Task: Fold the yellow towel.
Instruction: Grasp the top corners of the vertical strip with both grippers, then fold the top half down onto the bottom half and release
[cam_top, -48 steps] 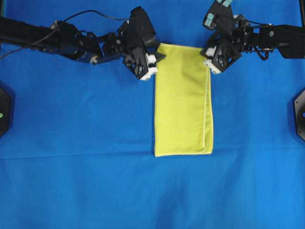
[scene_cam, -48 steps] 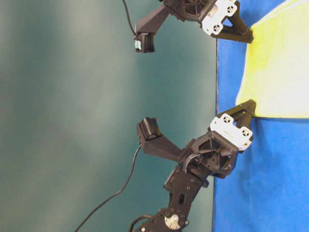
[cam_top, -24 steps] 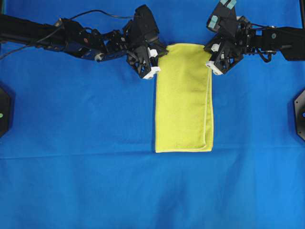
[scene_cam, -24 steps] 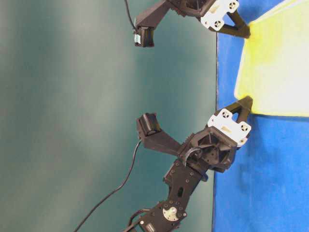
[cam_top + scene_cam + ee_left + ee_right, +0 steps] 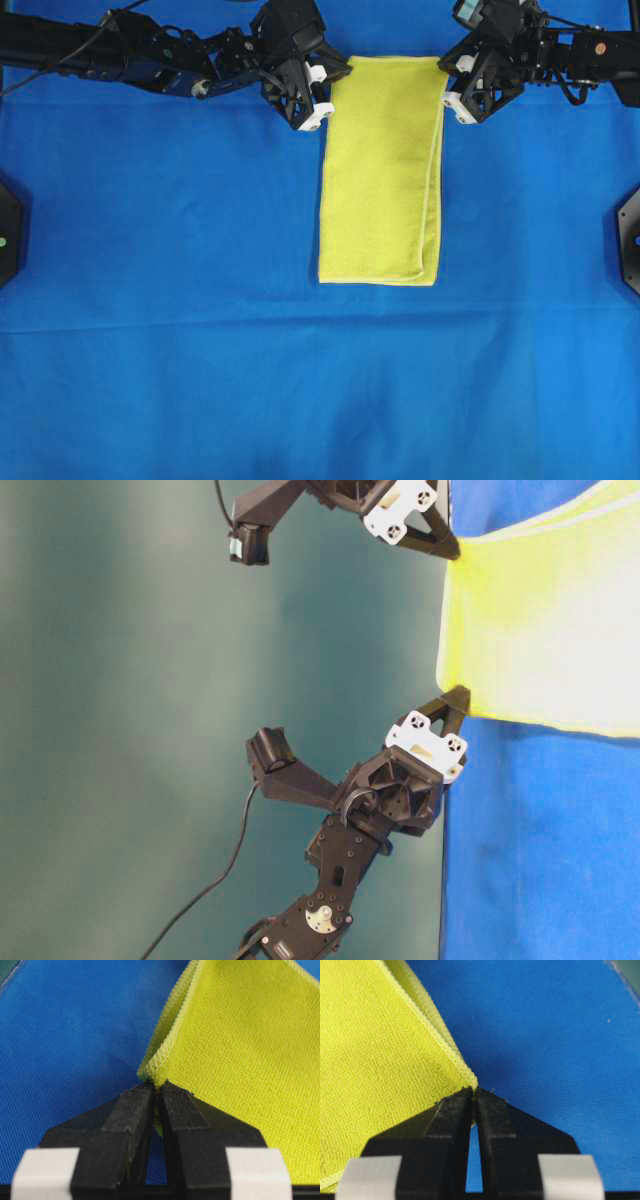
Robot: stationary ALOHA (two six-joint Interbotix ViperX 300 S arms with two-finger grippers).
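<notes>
Next, I let go of the yellow towel's lifted corner with my left gripper on the towel's flat near end (image 5: 338,266), just inside the towel's near corner.
The yellow towel (image 5: 382,170) is folded into a long doubled strip on the blue cloth, its near end lying flat and its far end lifted. My left gripper (image 5: 334,78) is shut on the towel's far left corner (image 5: 156,1071). My right gripper (image 5: 446,76) is shut on the far right corner (image 5: 470,1080). In the table-level view the towel (image 5: 540,620) hangs stretched between both grippers, raised off the cloth. Both wrist views show the stitched hem pinched between the black fingertips.
A large blue cloth (image 5: 200,350) covers the whole table. Black mounts sit at the left edge (image 5: 8,232) and right edge (image 5: 630,240). The table's far edge and a dark green wall (image 5: 150,680) lie just behind the grippers.
Both grippers have moved toward the far edge and upward with the towel's far corners; the towel's near end has slid away from the front, and the far end rose off the cloth.
</notes>
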